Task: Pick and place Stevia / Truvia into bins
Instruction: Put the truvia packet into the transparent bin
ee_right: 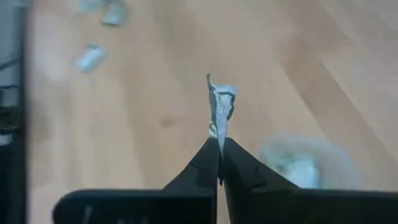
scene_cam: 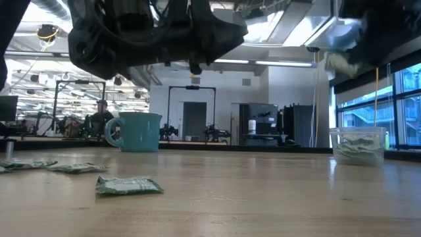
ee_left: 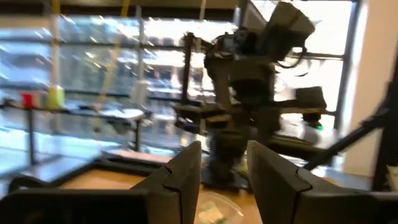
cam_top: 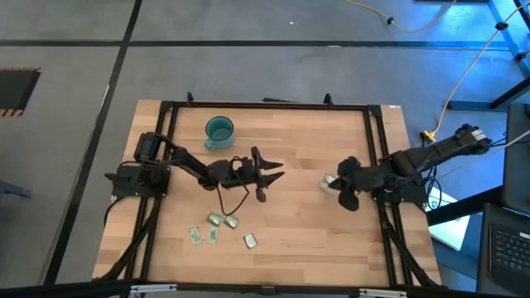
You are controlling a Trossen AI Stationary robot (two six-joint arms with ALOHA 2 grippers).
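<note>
I should open my right gripper to release the sachet, letting it rest on top of the other sachets inside the clear cup (cam_top: 331, 181) (ee_right: 303, 168).
Several small green-and-white sachets (cam_top: 214, 220) lie flat on the wooden table near its front left; they also show in the low view (scene_cam: 128, 185). The teal cup (cam_top: 219, 131) stands at the far left. The clear cup (cam_top: 330, 181) stands at the right with sachets inside (scene_cam: 358, 146). My right gripper (ee_right: 219, 142) is shut on one sachet (ee_right: 221, 102), raised just beside the clear cup (ee_right: 305, 163). My left gripper (cam_top: 269, 175) hovers open and empty above the table's middle, its fingers (ee_left: 186, 171) apart. My right gripper pinches one end of the sachet (ee_right: 218, 132) between its two fingertips. The rest of the creased sachet sticks out beyond the fingertips, edge-on to the wrist camera. The sachet is lifted clear of the table, close to the clear cup.
A black frame (cam_top: 265, 106) runs along the table's edges. Bare wood lies between the sachets and the clear cup. A person (scene_cam: 100, 115) sits far behind the table in the room.
</note>
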